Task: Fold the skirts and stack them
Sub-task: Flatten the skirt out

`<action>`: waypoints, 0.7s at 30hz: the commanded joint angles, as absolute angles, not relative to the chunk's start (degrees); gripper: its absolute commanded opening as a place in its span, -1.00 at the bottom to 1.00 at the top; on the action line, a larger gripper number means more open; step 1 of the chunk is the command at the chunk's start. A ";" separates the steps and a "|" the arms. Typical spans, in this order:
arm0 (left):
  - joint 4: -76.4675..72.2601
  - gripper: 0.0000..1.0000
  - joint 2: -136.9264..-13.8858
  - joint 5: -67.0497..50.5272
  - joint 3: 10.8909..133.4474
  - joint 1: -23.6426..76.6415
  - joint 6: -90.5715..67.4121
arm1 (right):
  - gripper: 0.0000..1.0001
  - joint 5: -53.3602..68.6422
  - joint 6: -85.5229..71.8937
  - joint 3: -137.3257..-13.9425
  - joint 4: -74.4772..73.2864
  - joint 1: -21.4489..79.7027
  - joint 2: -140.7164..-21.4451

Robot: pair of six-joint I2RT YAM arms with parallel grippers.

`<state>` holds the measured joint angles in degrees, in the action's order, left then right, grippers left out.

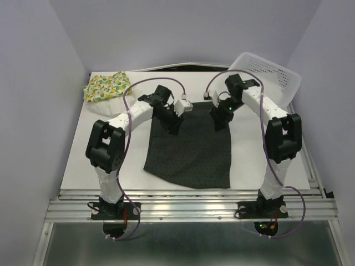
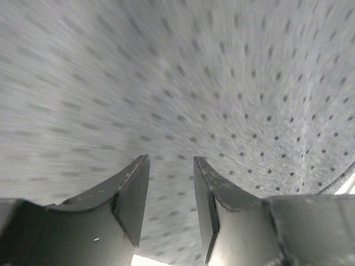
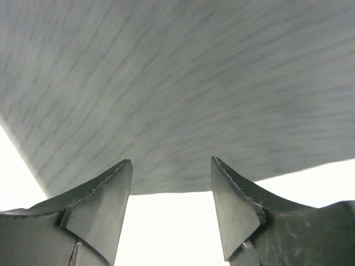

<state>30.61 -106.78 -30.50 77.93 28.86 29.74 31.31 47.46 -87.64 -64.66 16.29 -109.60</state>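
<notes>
My left gripper will grip the black skirt's far corner [image 1: 155, 115], nearest the folded lemon-print skirt.
The black skirt [image 1: 191, 149] lies spread flat in the middle of the white table [image 1: 260, 160]. My left gripper [image 1: 173, 123] hangs over its far left part, open, with only dotted dark cloth [image 2: 222, 83] under the parted fingers [image 2: 171, 160]. My right gripper [image 1: 219, 119] is over the skirt's far right part, also open [image 3: 171, 162], with nothing between its fingers, which sit above the cloth's edge [image 3: 177, 100]. At the far left corner the folded lemon-print skirt [image 1: 108, 85] rests on the folded white skirt [image 1: 106, 105].
A white mesh basket [image 1: 269, 75] stands tilted at the table's far right corner. Grey walls close in on both sides. The arm bases and metal rails [image 1: 188, 208] run along the near edge.
</notes>
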 commanded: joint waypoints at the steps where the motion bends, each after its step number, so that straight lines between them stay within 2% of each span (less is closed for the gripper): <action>1: 36.99 -0.02 -103.96 -35.06 91.45 25.32 34.71 | 0.30 32.97 43.00 -106.40 -62.42 11.70 -115.28; 4: 38.93 0.01 -109.06 -35.86 100.24 21.54 35.59 | 0.30 29.46 41.05 -116.50 -56.70 10.46 -121.35; 5: 39.28 0.11 -110.46 -35.69 102.46 20.75 35.60 | 0.28 28.57 40.52 -118.20 -54.86 9.94 -122.77; 7: 38.41 0.13 -114.33 -35.16 106.85 18.90 34.55 | 0.28 25.94 40.17 -121.63 -49.85 9.93 -125.23; 11: 33.49 0.13 -119.35 -32.35 110.65 16.70 31.29 | 0.23 23.21 39.90 -123.75 -39.58 9.40 -131.46; 21: 31.03 0.13 -128.23 -29.27 116.89 13.98 29.79 | 0.22 20.48 46.57 -125.07 -31.55 8.79 -141.58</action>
<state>32.40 -129.03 -29.85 112.66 14.72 30.63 21.98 43.40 -122.98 -37.76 8.97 -140.75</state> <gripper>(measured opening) 0.564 0.613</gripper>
